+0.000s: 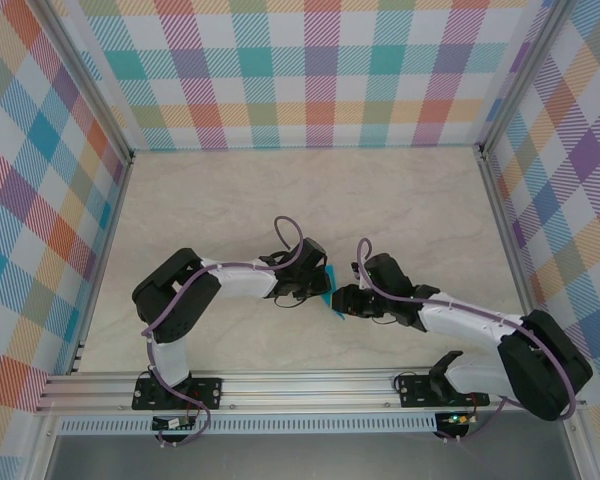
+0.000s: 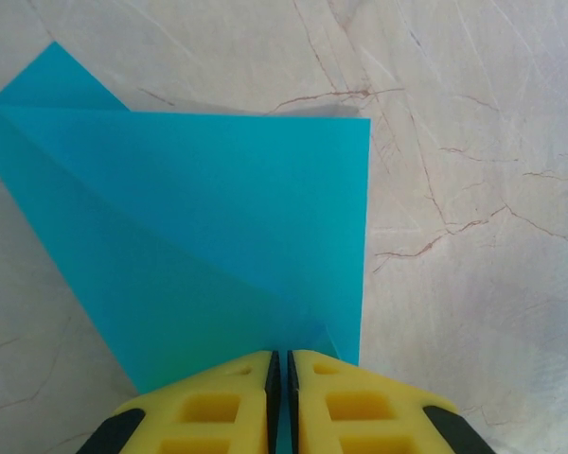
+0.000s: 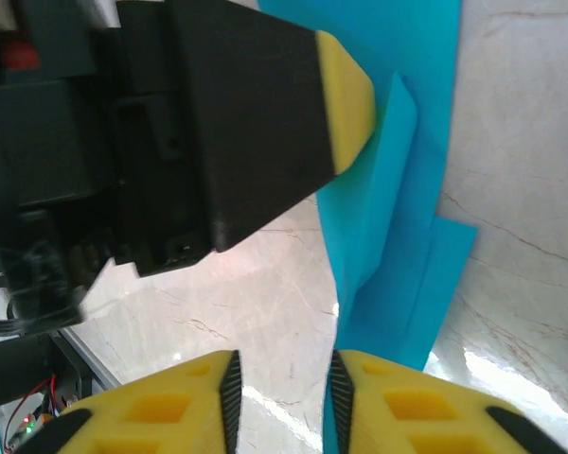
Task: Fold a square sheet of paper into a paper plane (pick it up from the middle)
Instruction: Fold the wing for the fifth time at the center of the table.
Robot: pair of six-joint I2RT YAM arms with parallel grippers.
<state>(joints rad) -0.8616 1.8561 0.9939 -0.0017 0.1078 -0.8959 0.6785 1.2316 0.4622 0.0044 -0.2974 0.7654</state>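
The folded flap sits raised off the layer below it, so while the left gripper holds the paper, the robot's right gripper should close and press the layers flat near the narrow end (image 3: 383, 329).
The square sheet of paper, teal-blue, is folded into a layered, pointed paper plane (image 2: 218, 236) shape with a diagonal crease. It lies on the table between the two arms (image 1: 329, 275). My left gripper (image 2: 280, 378) is shut on its lower edge, and the paper fans out ahead of the yellow fingers. My right gripper (image 3: 282, 378) is open. The paper plane's (image 3: 398, 189) edge runs down along the inner face of its right finger (image 3: 426, 416), and the gap between its fingers holds nothing. The left gripper's yellow fingertip (image 3: 346, 95) shows just above, against the paper.
The marble-patterned tabletop (image 1: 300, 200) stretches behind the arms, bounded by checked walls on three sides. An aluminium rail (image 1: 300, 390) runs along the near edge, where both arm bases are bolted. The two wrists sit close together at the centre.
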